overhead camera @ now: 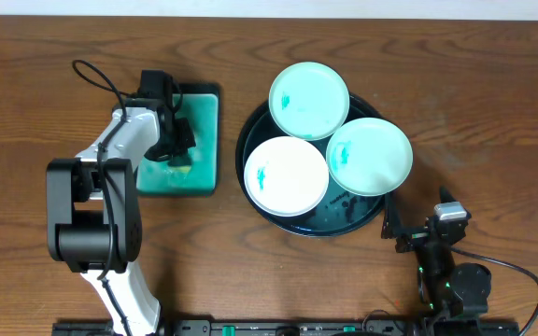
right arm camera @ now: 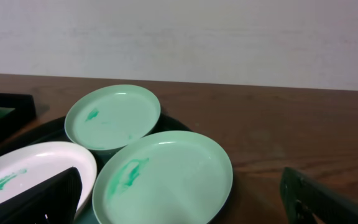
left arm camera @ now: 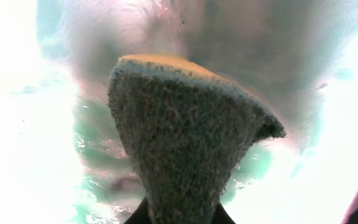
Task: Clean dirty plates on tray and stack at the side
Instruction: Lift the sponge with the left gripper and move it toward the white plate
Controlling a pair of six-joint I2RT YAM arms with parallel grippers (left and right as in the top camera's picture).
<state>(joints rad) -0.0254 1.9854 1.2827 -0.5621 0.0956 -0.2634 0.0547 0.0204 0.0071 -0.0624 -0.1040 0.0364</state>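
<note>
My left gripper will release the dark sponge on the middle of the white plate (overhead camera: 289, 170), beside its teal smear.
Three plates lie on the round black tray (overhead camera: 255, 201): a white one (overhead camera: 287, 175) at the front left, a mint one (overhead camera: 308, 100) at the back and a mint one (overhead camera: 369, 155) at the right, each with a teal smear. They also show in the right wrist view: white (right arm camera: 23, 171), back mint (right arm camera: 112, 117), right mint (right arm camera: 163, 179). My left gripper (overhead camera: 177, 149) is over the rectangular teal tray (overhead camera: 204, 140) and is shut on a dark sponge (left arm camera: 185, 143). My right gripper (overhead camera: 402, 233) is open, raised at the front right of the round tray.
The rectangular black-edged teal tray stands left of the round tray, with wet teal liquid under the sponge (left arm camera: 98, 162). Bare wood tabletop (overhead camera: 493, 140) lies right of the round tray. A wall (right arm camera: 179, 37) rises behind the table.
</note>
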